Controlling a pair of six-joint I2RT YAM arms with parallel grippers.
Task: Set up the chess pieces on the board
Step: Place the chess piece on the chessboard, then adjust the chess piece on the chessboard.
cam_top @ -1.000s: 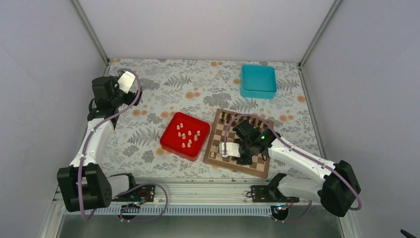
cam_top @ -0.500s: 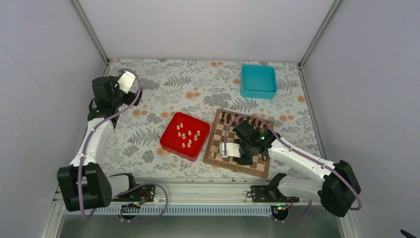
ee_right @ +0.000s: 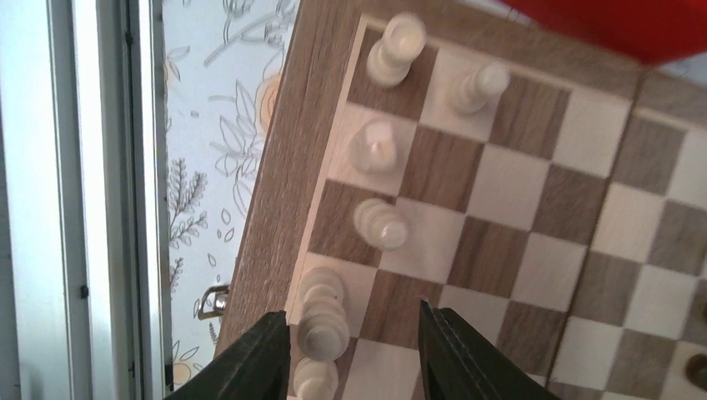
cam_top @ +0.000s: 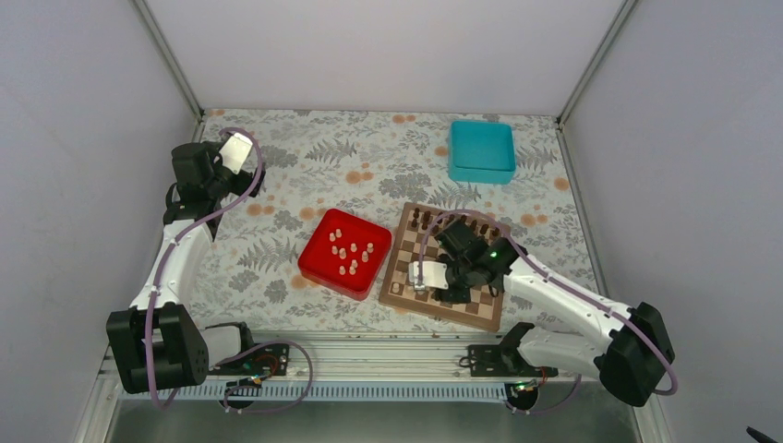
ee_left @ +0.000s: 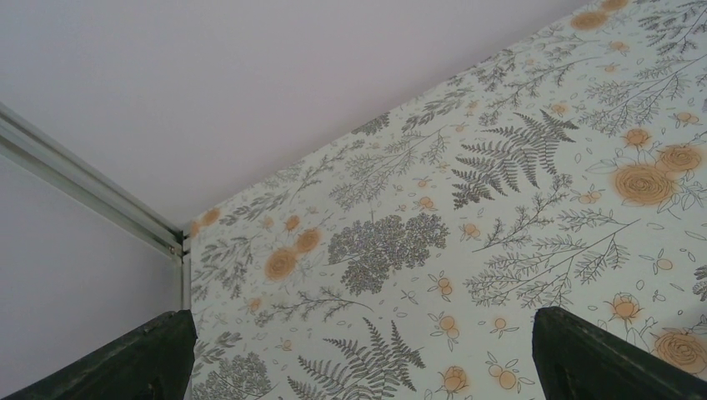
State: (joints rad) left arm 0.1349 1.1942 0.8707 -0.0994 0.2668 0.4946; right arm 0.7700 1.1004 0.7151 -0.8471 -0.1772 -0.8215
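My right gripper needs to grip the pale piece beside the knight, which stands at the inner edge of its dark square, and slide it to the square's middle point(ee_right: 345, 223).
The wooden chessboard point(cam_top: 402, 254) lies right of centre. My right gripper point(cam_top: 450, 293) hovers over its near edge, open. In the right wrist view the gripper point(ee_right: 354, 354) straddles a pale piece point(ee_right: 323, 325) standing on an edge square of the board point(ee_right: 517, 183), close to the left finger point(ee_right: 258, 362) and free of both. More pale pieces point(ee_right: 382, 223) stand along the same row. Several pale pieces point(cam_top: 349, 251) stay in the red tray. My left gripper point(cam_top: 214, 168) is far off at the back left, open and empty point(ee_left: 363, 371).
The red tray point(cam_top: 319, 268) sits just left of the board. A teal box point(cam_top: 482, 150) stands at the back right. Dark pieces point(cam_top: 452, 221) line the board's far rows. A metal rail point(ee_right: 108, 200) runs along the table's near edge beside the board.
My right gripper has shifted slightly over the board's near edge, rising a little. The left arm has not moved.
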